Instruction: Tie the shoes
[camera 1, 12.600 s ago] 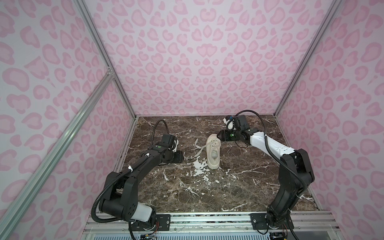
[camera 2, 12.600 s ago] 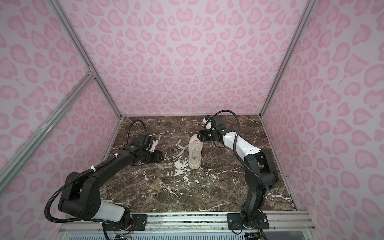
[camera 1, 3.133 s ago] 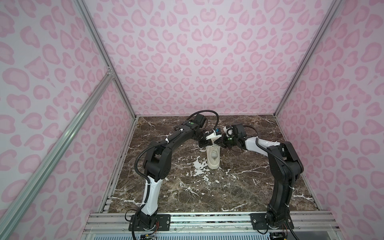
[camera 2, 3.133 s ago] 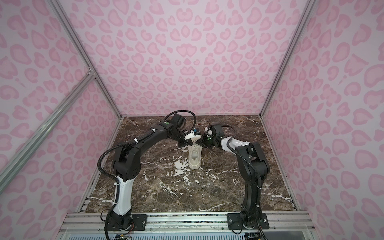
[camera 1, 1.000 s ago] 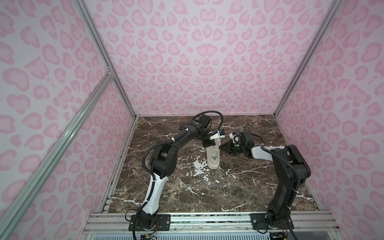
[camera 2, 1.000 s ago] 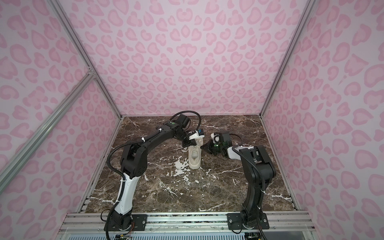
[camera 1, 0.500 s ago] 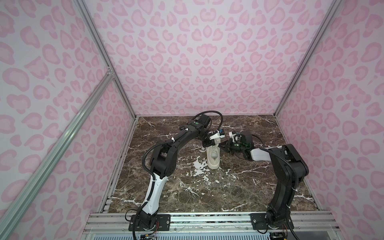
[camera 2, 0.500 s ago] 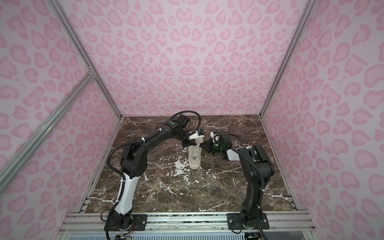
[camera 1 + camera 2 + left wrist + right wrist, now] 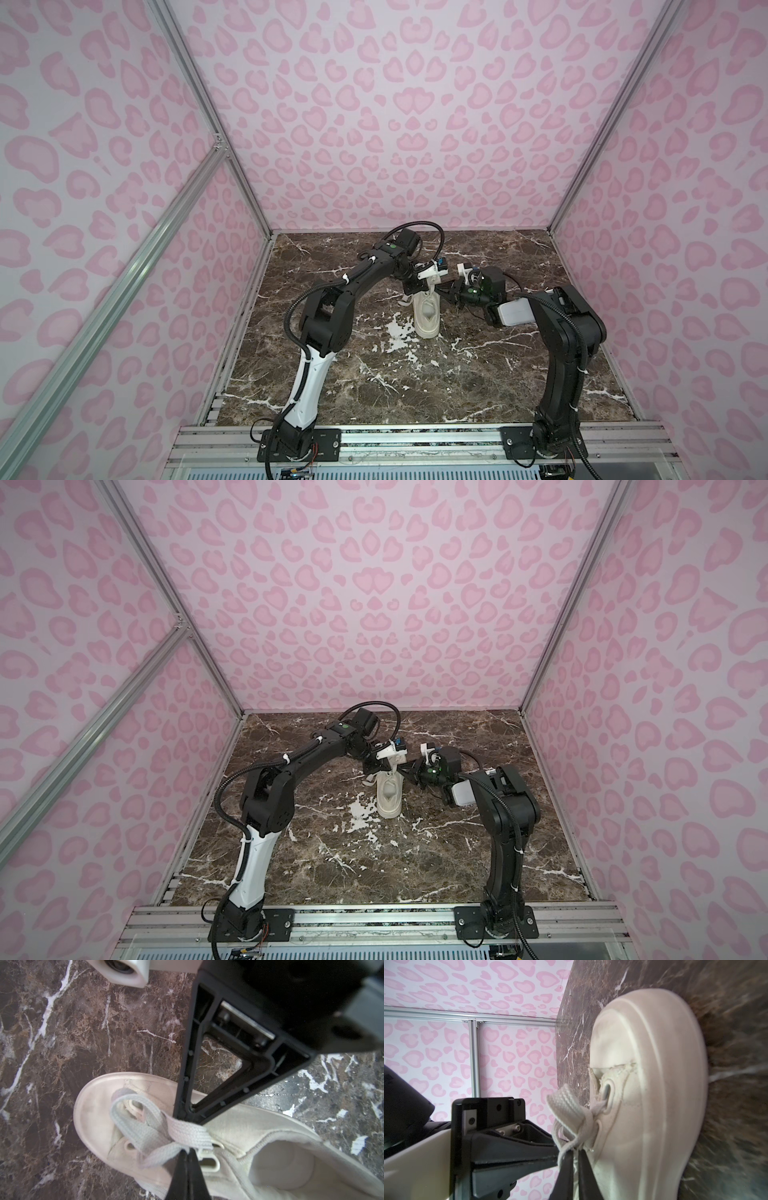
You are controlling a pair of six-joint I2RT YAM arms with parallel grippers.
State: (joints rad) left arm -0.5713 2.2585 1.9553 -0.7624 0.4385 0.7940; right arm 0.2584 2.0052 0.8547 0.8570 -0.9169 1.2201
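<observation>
My right gripper's fingers have the lace loop standing past them, so my right gripper needs to open and take the lace loop's flat band [image 9: 567, 1108] before my left gripper pulls its lace.
The shoe [image 9: 426, 318] [image 9: 388, 798], a cream low-top sneaker, stands on the marble table with its toe at the far end. Both grippers meet over its laces there. In the left wrist view my left gripper [image 9: 188, 1152] is shut on a flat cream lace [image 9: 149, 1128] just above an eyelet. My right gripper [image 9: 576, 1152] is shut on a thin strand of lace [image 9: 571, 1105] beside the toe cap. In both top views the left gripper [image 9: 417, 286] [image 9: 375, 766] comes from the left and the right gripper [image 9: 448, 291] [image 9: 409, 773] from the right, tips almost touching.
Brown marble tabletop [image 9: 415, 374] with white veins, closed in by pink patterned walls [image 9: 395, 124] on three sides. An aluminium rail [image 9: 374, 440] runs along the front edge, where both arm bases stand. A loose lace end [image 9: 405, 302] lies left of the shoe.
The right arm's elbow has swung a little to the left and back. Both grippers have closed at the laces over the toe end; the shoe has not moved.
</observation>
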